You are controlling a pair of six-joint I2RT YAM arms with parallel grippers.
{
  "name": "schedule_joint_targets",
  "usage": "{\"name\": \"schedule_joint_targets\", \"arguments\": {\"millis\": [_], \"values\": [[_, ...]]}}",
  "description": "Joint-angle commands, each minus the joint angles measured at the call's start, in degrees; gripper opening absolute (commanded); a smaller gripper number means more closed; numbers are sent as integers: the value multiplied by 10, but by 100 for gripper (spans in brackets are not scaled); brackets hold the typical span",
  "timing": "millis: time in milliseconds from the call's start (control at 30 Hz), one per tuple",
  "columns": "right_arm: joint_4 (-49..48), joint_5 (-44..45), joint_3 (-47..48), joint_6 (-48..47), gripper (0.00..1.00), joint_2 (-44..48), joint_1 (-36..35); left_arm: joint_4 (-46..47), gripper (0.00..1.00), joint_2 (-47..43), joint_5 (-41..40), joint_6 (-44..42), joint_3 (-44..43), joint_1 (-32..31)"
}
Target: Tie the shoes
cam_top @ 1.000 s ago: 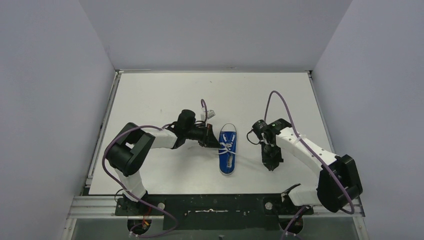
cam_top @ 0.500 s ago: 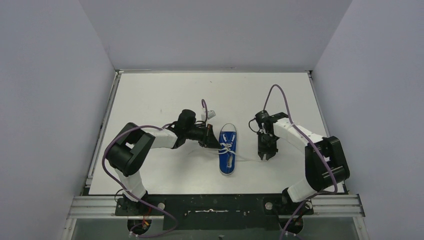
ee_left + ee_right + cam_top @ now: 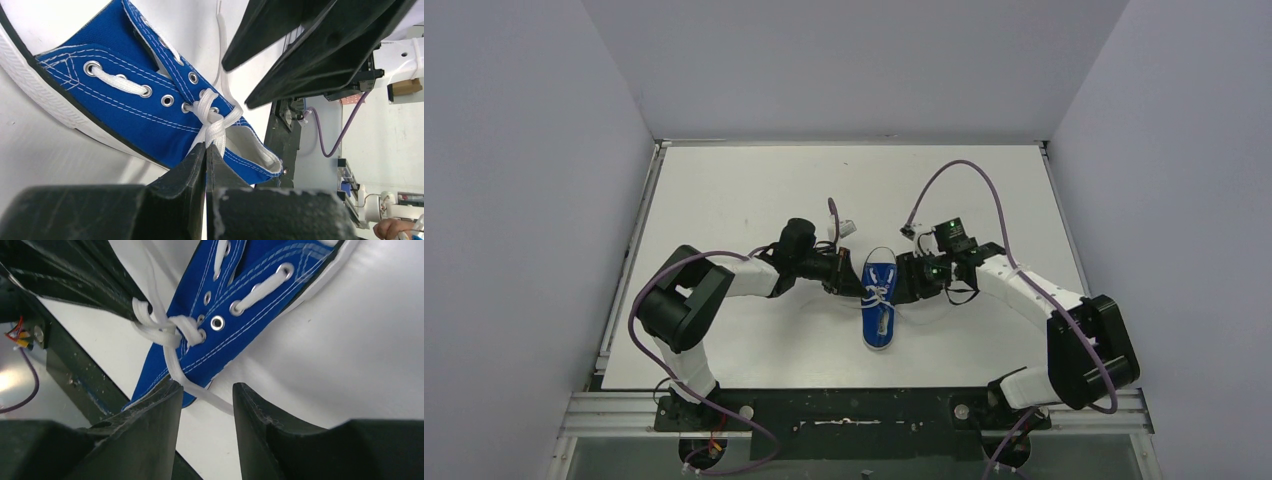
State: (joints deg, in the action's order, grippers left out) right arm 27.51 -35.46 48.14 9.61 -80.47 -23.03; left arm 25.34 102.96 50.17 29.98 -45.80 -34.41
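The lace crossing over the eyelets is slack, so next my right gripper grabs the lace's loose piece (image 3: 206,395) while my left gripper grabs the loop nearer the crossing.
The small blue shoe (image 3: 880,305) lies mid-table with its white toe cap away from the arms. My left gripper (image 3: 860,288) is at its left side, shut on a white lace loop (image 3: 216,131) that comes out of the crossing over the eyelets; the lace runs into the tips (image 3: 206,148). On the shoe's right side my right gripper (image 3: 903,291) stands open, level with the upper eyelets. A loose lace strand (image 3: 210,396) runs from the crossing (image 3: 170,332) down between its fingertips (image 3: 204,390), and neither finger presses on it. The blue canvas (image 3: 245,315) fills the space above.
The white table (image 3: 744,190) is bounded by grey walls on three sides. A small white connector (image 3: 844,228) on the left arm's purple cable hangs just behind the shoe. The two grippers face each other across the shoe, a few centimetres apart.
My right gripper was shut and off to the shoe's right with a lace stretched out. It has let go, opened and swung in against the shoe. The left gripper has not moved.
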Motion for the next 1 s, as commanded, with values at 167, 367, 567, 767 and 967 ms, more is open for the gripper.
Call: {"name": "schedule_joint_targets", "arguments": {"millis": [167, 367, 567, 767, 967], "values": [[-121, -82, -89, 66, 41, 30, 0, 43, 0, -13, 24, 16, -2, 0], [-190, -85, -119, 97, 30, 26, 0, 38, 0, -23, 26, 17, 3, 0], [-146, -46, -108, 110, 0, 64, 4, 7, 0, -56, 1, 2, 27, -1], [-146, -22, -111, 165, 0, 105, 4, -30, 0, -87, -26, -27, 57, -26], [-124, -38, -93, 146, 0, 80, 1, -126, 15, -119, -62, -106, 34, -34]]}}
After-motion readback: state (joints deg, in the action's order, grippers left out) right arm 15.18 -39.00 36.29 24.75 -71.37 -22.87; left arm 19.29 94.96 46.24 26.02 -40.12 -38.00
